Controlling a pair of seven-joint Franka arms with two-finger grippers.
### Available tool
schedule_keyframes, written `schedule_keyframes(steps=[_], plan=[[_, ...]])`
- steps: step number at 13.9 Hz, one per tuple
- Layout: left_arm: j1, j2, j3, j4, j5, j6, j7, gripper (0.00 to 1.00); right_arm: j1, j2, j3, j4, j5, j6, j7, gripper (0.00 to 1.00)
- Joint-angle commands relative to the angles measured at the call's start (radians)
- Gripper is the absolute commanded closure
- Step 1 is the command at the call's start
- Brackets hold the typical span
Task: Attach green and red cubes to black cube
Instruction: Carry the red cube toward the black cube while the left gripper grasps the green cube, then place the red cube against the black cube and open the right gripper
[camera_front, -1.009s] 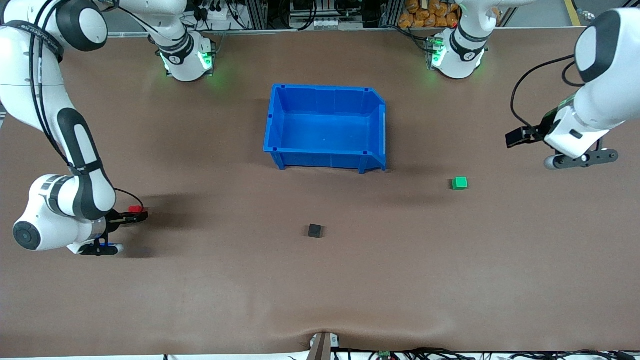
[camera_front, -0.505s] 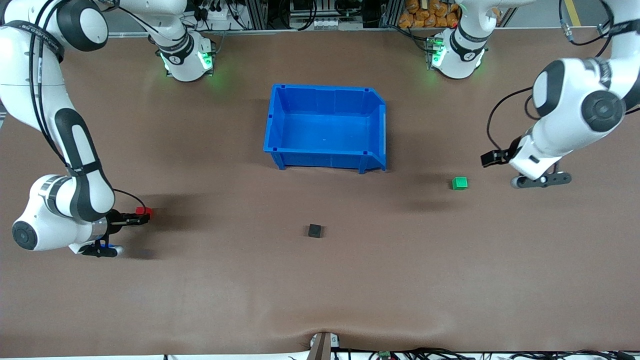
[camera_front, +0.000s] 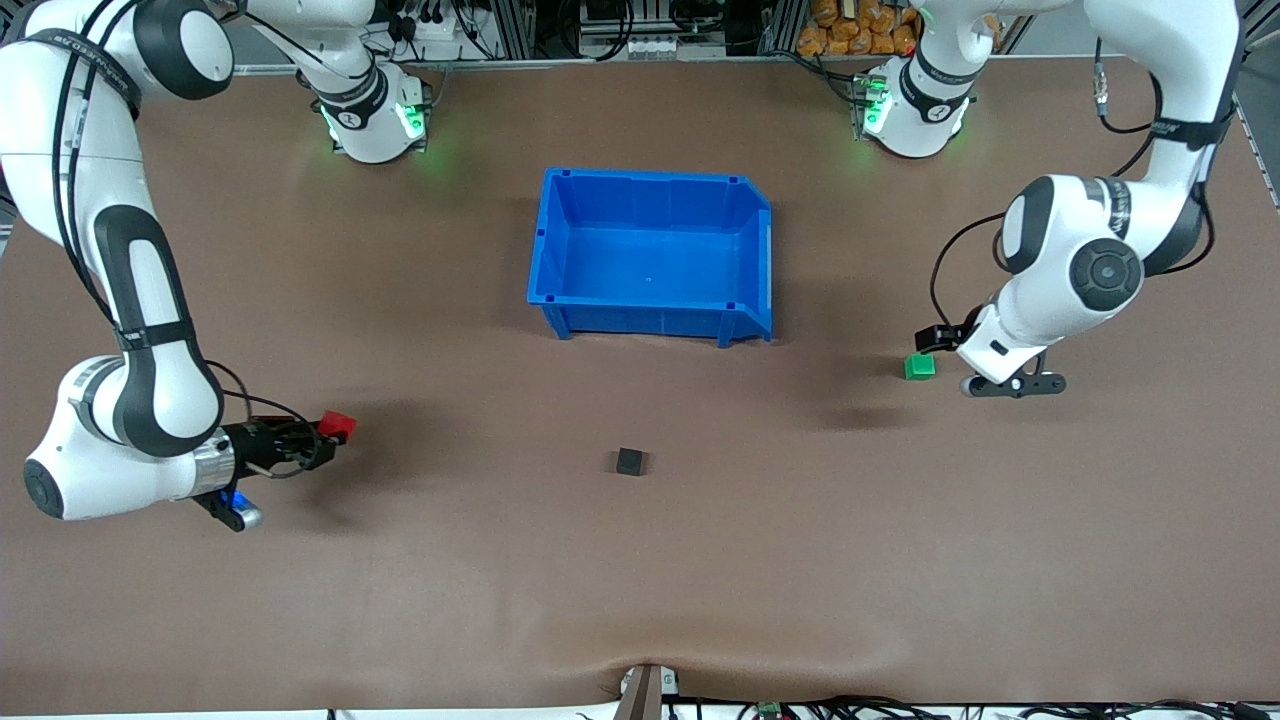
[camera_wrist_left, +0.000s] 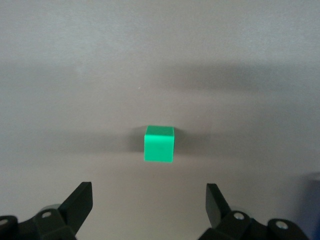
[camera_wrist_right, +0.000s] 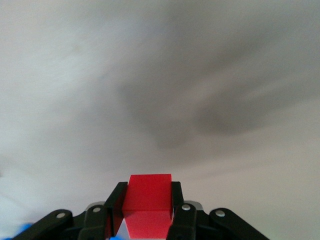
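The green cube on the table is next for my left gripper, which should go there and close on the cube's opposite sides (camera_front: 920, 367) (camera_wrist_left: 159, 147).
The black cube (camera_front: 630, 461) sits on the brown table, nearer the front camera than the blue bin. My right gripper (camera_front: 325, 436) is shut on the red cube (camera_front: 339, 427) and holds it above the table toward the right arm's end; in the right wrist view the red cube (camera_wrist_right: 148, 202) sits between the fingers (camera_wrist_right: 116, 205). The green cube (camera_front: 919, 366) rests on the table toward the left arm's end. My left gripper (camera_front: 938, 339) is open just beside it; in the left wrist view the green cube (camera_wrist_left: 159, 144) lies ahead of the spread fingers (camera_wrist_left: 79, 202).
A blue open bin (camera_front: 765, 260) stands empty at mid-table, toward the robot bases. The brown mat has a wrinkle at its front edge by a small fixture (camera_front: 646, 688).
My left arm has swung down and in toward the green cube. My right gripper has carried the red cube a little toward the black cube.
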Motion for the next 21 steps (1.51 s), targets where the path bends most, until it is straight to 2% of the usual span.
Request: schedule_keyframes(steps=[1, 3, 7, 12, 13, 14, 18, 21], plan=[[0.002, 0.045, -0.002, -0.038, 0.007, 0.113, 0.006, 0.00, 0.028, -0.004, 0.054, 0.008, 0.093, -0.009, 0.272, 1.00], [0.005, 0.071, -0.002, -0.036, 0.047, 0.136, 0.004, 0.00, 0.077, -0.005, 0.082, 0.017, 0.098, 0.011, 0.478, 1.00], [0.014, 0.130, 0.000, -0.039, 0.056, 0.196, -0.005, 0.00, 0.198, -0.004, 0.082, 0.037, 0.105, 0.190, 0.950, 1.00], [0.012, 0.156, -0.002, -0.036, 0.056, 0.219, -0.016, 0.00, 0.353, 0.004, 0.070, 0.026, 0.088, 0.406, 1.192, 1.00], [0.012, 0.157, -0.002, -0.036, 0.056, 0.224, -0.016, 0.04, 0.381, 0.006, 0.060, 0.023, 0.087, 0.454, 1.232, 1.00], [0.012, 0.160, 0.000, -0.036, 0.056, 0.230, -0.017, 0.12, 0.414, 0.009, 0.042, 0.014, 0.087, 0.493, 1.261, 1.00], [0.014, 0.171, -0.002, -0.032, 0.056, 0.233, -0.021, 0.15, 0.565, 0.045, -0.062, -0.014, 0.084, 0.656, 1.367, 1.00], [0.012, 0.180, -0.002, -0.021, 0.055, 0.233, -0.021, 0.19, 0.606, 0.076, -0.075, -0.014, 0.081, 0.728, 1.398, 1.00]])
